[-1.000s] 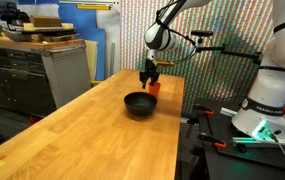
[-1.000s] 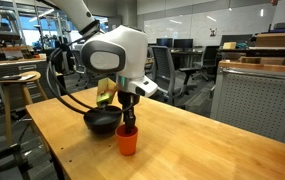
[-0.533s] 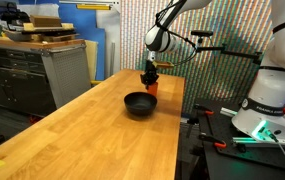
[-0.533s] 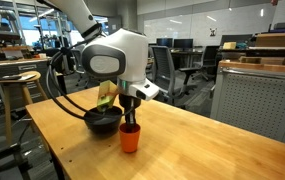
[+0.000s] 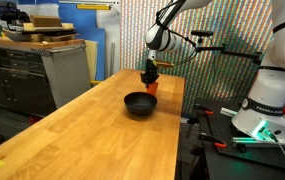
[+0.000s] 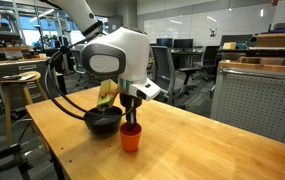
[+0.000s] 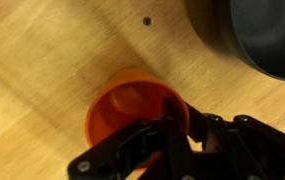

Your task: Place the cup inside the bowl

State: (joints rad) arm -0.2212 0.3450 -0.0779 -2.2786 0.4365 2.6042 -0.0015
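I should let go of the orange-red cup so it is upright in the middle of the black bowl [image 5: 141,101].
The orange-red cup [image 7: 122,110] stands upright on the wooden table [image 6: 202,145], seen in both exterior views [image 6: 131,138] [image 5: 154,87]. My gripper [image 7: 174,118] is shut on the cup's rim, one finger inside the cup and one outside its wall. In an exterior view the gripper [image 6: 131,124] reaches straight down into the cup's mouth. The black bowl [image 6: 103,121] sits on the table just beside the cup; in the wrist view the bowl [image 7: 257,35] fills the upper right corner. It also shows in an exterior view [image 5: 139,104], nearer the camera than the cup.
Dark cables [image 6: 67,95] loop from the arm over the table's far side. A metal cabinet [image 5: 42,70] stands beyond one table edge, a robot base [image 5: 267,105] beyond the other. A small dark hole [image 7: 147,20] marks the wood near the cup.
The gripper has shut on the cup's rim over the last second. The bowl has stayed where it was, but the cup has shifted slightly.
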